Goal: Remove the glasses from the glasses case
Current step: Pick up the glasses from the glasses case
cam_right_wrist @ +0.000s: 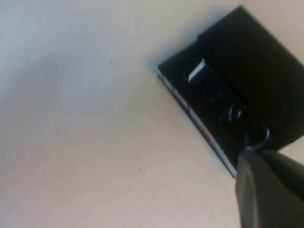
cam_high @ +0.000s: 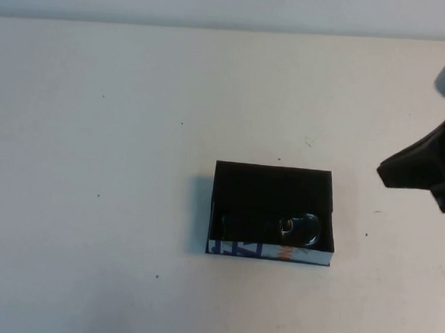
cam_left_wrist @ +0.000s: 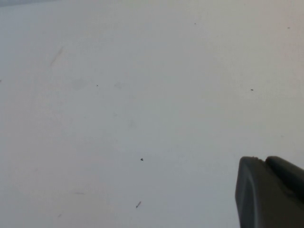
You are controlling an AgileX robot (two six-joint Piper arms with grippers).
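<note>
Next, my right gripper moves to the bridge of the dark glasses [cam_high: 278, 226] [cam_right_wrist: 230, 110], between their lenses inside the glasses case, and closes on it there.
The glasses case [cam_high: 273, 186] is a shallow black box with a white printed side strip, lying open in the middle of the table. The dark glasses [cam_high: 300, 226] lie inside it, a lens glinting near the case's right front corner. The right wrist view shows the case [cam_right_wrist: 256, 61] and the glasses [cam_right_wrist: 232, 114] inside too. My right gripper [cam_high: 403, 174] hovers at the right edge, to the right of the case and apart from it, fingers together. My left gripper [cam_left_wrist: 266, 164] is shut over bare table; it is out of the high view.
The white table [cam_high: 94, 166] carries only small dark specks. A pale wall runs along the back edge [cam_high: 216, 26].
</note>
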